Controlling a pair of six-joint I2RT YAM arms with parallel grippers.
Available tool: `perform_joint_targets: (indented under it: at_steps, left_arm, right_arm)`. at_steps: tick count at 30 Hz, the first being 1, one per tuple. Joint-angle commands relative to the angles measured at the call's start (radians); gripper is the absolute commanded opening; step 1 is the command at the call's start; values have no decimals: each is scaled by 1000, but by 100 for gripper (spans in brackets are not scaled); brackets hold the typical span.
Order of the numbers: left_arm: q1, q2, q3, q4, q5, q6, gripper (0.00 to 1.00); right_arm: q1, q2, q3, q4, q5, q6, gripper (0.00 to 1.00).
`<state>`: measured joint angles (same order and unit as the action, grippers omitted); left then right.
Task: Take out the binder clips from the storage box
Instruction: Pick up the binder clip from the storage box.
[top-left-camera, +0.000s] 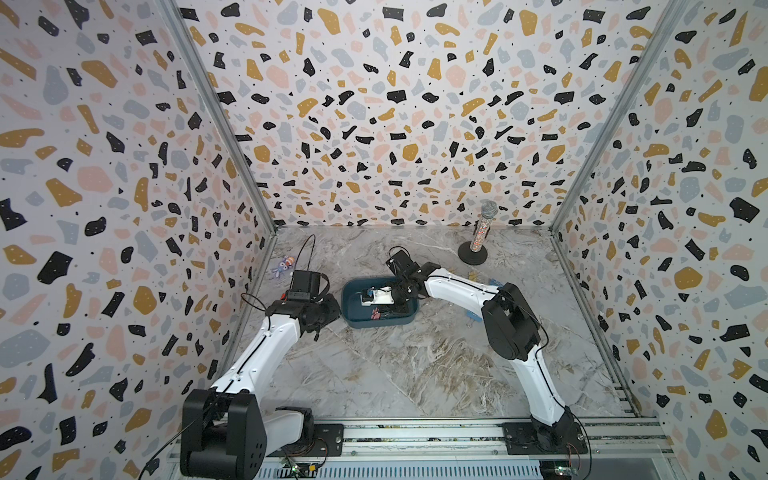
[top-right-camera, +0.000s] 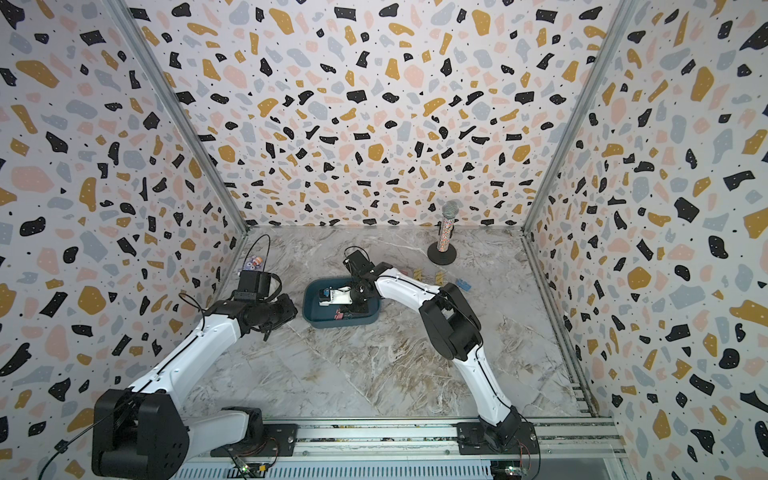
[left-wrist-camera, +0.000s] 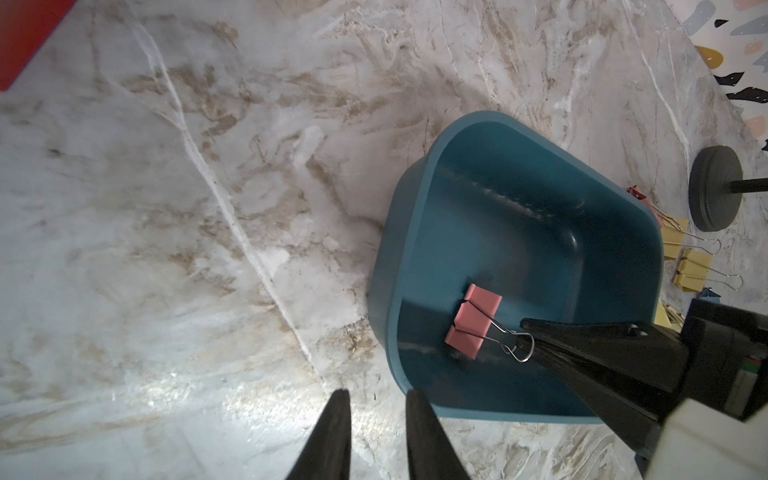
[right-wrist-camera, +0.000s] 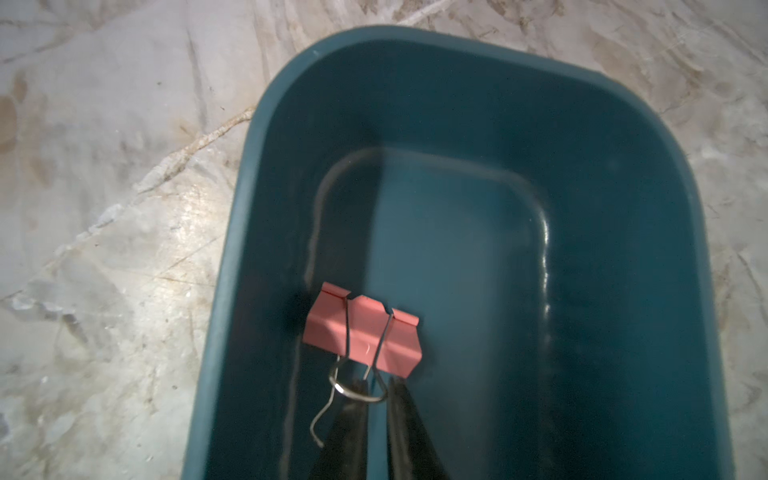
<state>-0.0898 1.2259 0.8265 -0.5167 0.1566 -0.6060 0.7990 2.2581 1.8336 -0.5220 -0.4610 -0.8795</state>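
Next, my right gripper opens and pinches the wire handle (right-wrist-camera: 374, 364) at its loop end before lifting, because the loop end of the wire handle lies crosswise at its fingers.
The dark teal storage box (top-left-camera: 374, 326) (top-right-camera: 324, 322) sits mid-table. One pink binder clip (right-wrist-camera: 361, 328) (left-wrist-camera: 473, 322) (top-left-camera: 375, 314) is inside it near a side wall. My right gripper (right-wrist-camera: 378, 384) (left-wrist-camera: 525, 332) (top-left-camera: 381, 312) reaches down into the box, fingers slightly apart at the clip's silver wire handle. My left gripper (left-wrist-camera: 378, 395) (top-left-camera: 332, 309) hovers just outside the box's left end, fingers slightly apart with nothing between them. Yellow binder clips (left-wrist-camera: 692, 270) (top-right-camera: 439, 276) and a blue one (top-right-camera: 462, 284) lie on the table beyond the box (left-wrist-camera: 415, 249) (right-wrist-camera: 232, 291).
A glittery microphone on a round black stand (top-left-camera: 484, 232) is at the back right. A purple toy figure (top-left-camera: 282, 266) lies by the left wall. A red block (left-wrist-camera: 25, 33) is near the left arm. The marble tabletop stretches open in front of the box.
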Motion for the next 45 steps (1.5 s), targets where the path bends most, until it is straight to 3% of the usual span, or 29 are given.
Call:
perform_joint_targets:
  at_steps: [1,6,12,20,29,45]
  left_arm:
    - [-1,-18,3,-11,4,15,27]
    - [0,-19,0,-11,3,16,27]
    - [-1,-11,4,-11,0,22,27]
    - [-1,45,28,-11,3,36,27]
    - [1,154,72,-16,16,73,27]
    - [1,209,105,23,54,146,27]
  right_arm:
    - [5,-68,-4,-1,-20,5,18]
    - [6,-77,-20,7,-14,-1,35]
    - [9,-90,-39,30,-27,-7,38]
    - [12,-92,-39,53,-44,-3,34]
    - [13,-93,-46,79,-64,15,21]
    - [13,-92,-51,127,-61,49,0]
